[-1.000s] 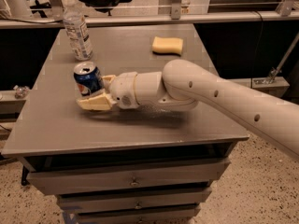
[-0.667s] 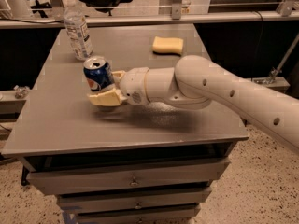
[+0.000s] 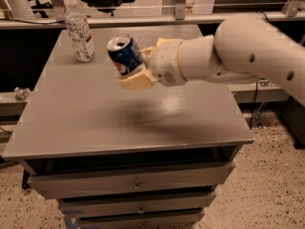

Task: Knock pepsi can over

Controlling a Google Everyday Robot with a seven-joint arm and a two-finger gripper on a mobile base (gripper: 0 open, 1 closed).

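I will let go of the pepsi can on the grey table [image 3: 180, 98], between my white arm and the table's front edge.
The pepsi can [image 3: 124, 56] is a blue can with a silver top. It is off the table, tilted with its top leaning left and toward the camera. My gripper [image 3: 139, 67] comes in from the right on the white arm [image 3: 248, 46] and is shut on the can. One cream finger [image 3: 136, 82] lies under it and the other behind it. The can hangs above the middle back of the grey table [image 3: 95, 123], and its shadow falls on the tabletop below.
A clear plastic water bottle [image 3: 79, 30] stands upright at the table's back left, to the left of the can. Drawers [image 3: 136, 185] run below the front edge. Chairs and a rail stand behind the table.
The gripper has lifted the can off the tabletop and carried it up and toward the back right. The can now tilts more. The bottle has not moved.
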